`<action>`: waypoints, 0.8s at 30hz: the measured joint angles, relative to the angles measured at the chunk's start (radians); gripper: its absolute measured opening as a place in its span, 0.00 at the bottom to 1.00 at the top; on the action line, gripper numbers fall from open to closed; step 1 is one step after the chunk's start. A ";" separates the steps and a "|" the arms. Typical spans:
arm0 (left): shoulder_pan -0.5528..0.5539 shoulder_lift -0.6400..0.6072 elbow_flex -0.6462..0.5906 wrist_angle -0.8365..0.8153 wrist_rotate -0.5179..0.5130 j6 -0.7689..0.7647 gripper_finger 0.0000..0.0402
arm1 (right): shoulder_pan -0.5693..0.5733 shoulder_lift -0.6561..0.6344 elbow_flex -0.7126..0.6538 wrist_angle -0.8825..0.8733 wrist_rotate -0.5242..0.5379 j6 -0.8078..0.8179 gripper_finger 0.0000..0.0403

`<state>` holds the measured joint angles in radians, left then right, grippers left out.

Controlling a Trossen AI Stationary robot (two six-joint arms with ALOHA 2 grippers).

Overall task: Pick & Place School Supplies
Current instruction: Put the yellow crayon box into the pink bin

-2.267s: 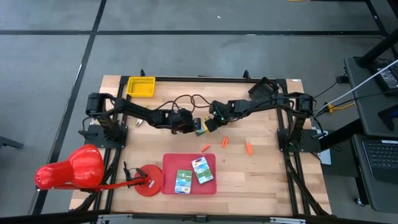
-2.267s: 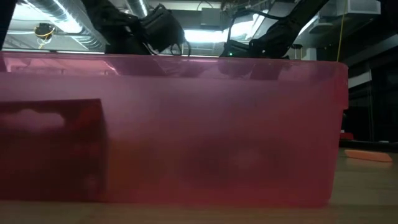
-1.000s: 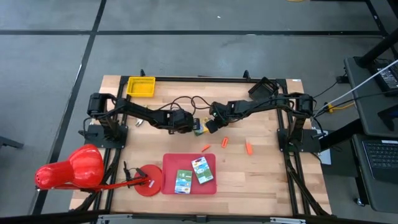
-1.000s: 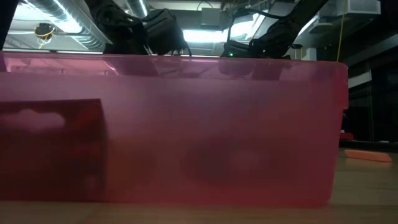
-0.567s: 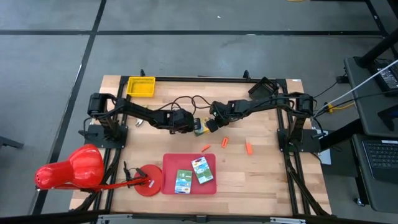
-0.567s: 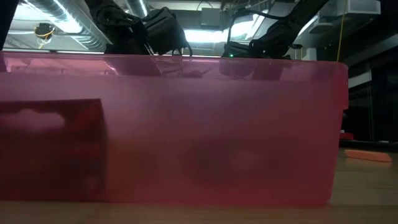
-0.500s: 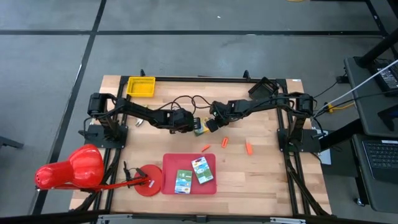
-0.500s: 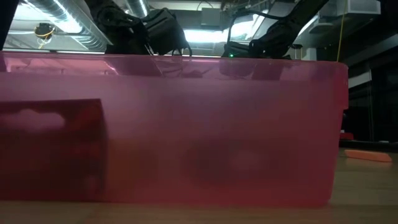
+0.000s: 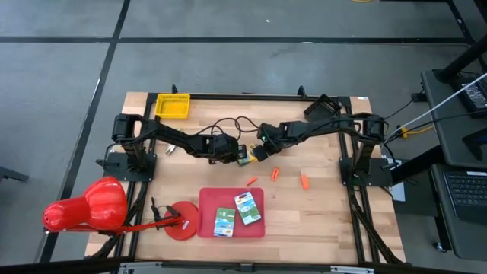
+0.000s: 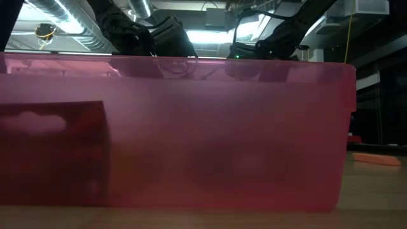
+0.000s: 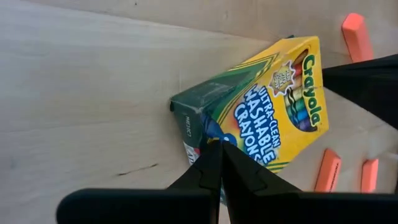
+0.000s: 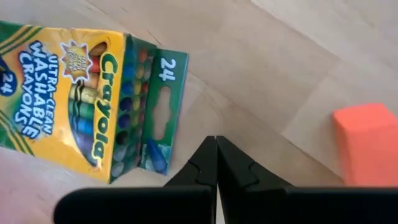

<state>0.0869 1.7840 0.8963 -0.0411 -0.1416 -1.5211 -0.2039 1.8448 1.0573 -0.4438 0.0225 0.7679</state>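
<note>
My shut right fingers stand beside the crayon box's green flap; they should open, then close around the flap's corner with the blue crayon (image 12: 157,157).
A yellow-green crayon box (image 9: 244,158) lies flat on the table between both grippers. My left gripper (image 9: 230,152) is shut; in the left wrist view its tips (image 11: 221,146) stand at the box's (image 11: 273,112) short green closed end. My right gripper (image 9: 257,154) is shut too. Its tips (image 12: 216,142) hover just off the box's (image 12: 68,87) open green flap (image 12: 163,106). Three short orange sticks (image 9: 275,175) lie on the table nearer the front. Two packs (image 9: 248,208) lie in the red tray (image 9: 209,202). My left gripper's shut fingertips (image 11: 211,155) overlap the crayon box's short, green closed end, coming from the table's left. Whether they touch it, I cannot tell. The box lies flat on the table.
A yellow bin (image 9: 173,106) sits at the far left corner. The big red cone (image 9: 84,205) and a red disc (image 9: 183,219) are at the near left. The tray's red wall (image 10: 191,127) fills the low view, with an orange stick (image 10: 376,159) to its right.
My left gripper has crept a little toward the table's right, closer to the crayon box, and has sunk slightly. The box and the right gripper have stayed where they were.
</note>
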 joint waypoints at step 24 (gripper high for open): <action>-0.052 -0.003 0.002 -0.132 -0.009 -0.049 0.01 | -0.010 -0.106 0.000 0.008 -0.028 -0.068 0.01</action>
<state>0.0345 1.7805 0.8982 -0.1735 -0.1509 -1.5698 -0.2134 1.7390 1.0569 -0.4362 -0.0056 0.6999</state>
